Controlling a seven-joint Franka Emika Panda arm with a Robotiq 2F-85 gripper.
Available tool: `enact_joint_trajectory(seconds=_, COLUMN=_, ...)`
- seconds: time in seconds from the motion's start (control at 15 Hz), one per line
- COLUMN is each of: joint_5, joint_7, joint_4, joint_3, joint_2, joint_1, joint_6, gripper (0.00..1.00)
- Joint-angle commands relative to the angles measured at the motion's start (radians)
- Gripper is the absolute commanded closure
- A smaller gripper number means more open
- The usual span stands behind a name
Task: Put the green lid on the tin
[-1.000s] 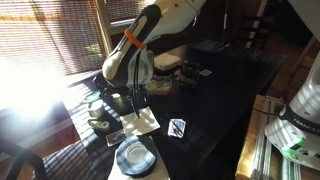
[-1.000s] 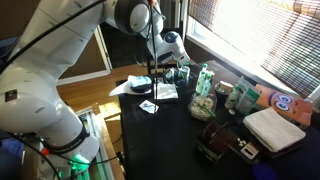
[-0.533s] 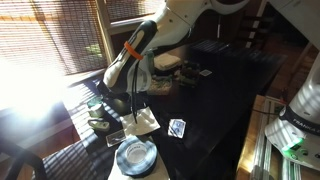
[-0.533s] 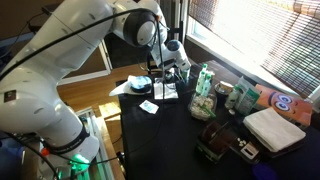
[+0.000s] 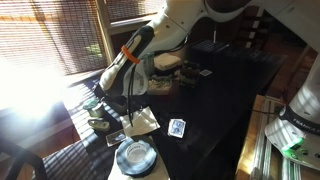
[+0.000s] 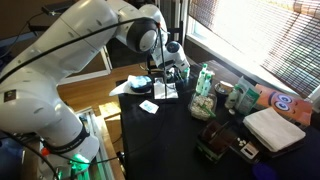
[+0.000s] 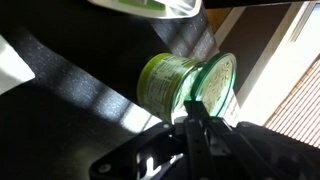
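My gripper needs to release the green lid, now lying against the tin's open end, on the opening of the pale green-labelled tin [image 5: 93,102] [image 7: 216,83].
In the wrist view the tin [image 7: 165,80] is a small can with a pale green label, standing on the dark table. The green lid [image 7: 218,84] is a translucent green disc lying against the tin's open end. My gripper [image 7: 196,108] is shut on the lid's rim, with the fingers close together right at the tin's mouth. In both exterior views the gripper [image 5: 127,102] [image 6: 161,80] is low over the table's window end. The tin and the green lid can be made out there, just below the gripper.
A blue-grey roll of tape [image 5: 133,157] [image 6: 139,84] lies near the table edge, beside a white paper [image 5: 146,122] and a playing card [image 5: 177,127] [image 6: 148,106]. Green bottles [image 6: 205,82], cans and a stack of folded white napkins [image 6: 275,128] stand farther along. Bright window blinds flank the table.
The arm has moved down and a little toward the window side of the table, carrying the gripper closer to the tabletop.
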Motion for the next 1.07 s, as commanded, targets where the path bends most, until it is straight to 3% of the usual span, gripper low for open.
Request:
enact_joint_trajectory(seconds=0.0, joint_5=0.019, joint_7=-0.039, joint_4=0.037, joint_3=0.020, joint_2=0.035, joint_1=-0.010, joint_6=0.019, gripper=0.99)
enact_joint_trajectory(seconds=1.0, joint_5=0.024, joint_7=-0.046, joint_4=0.030, joint_3=-0.007, joint_2=0.034, joint_1=-0.002, joint_6=0.005, gripper=0.99)
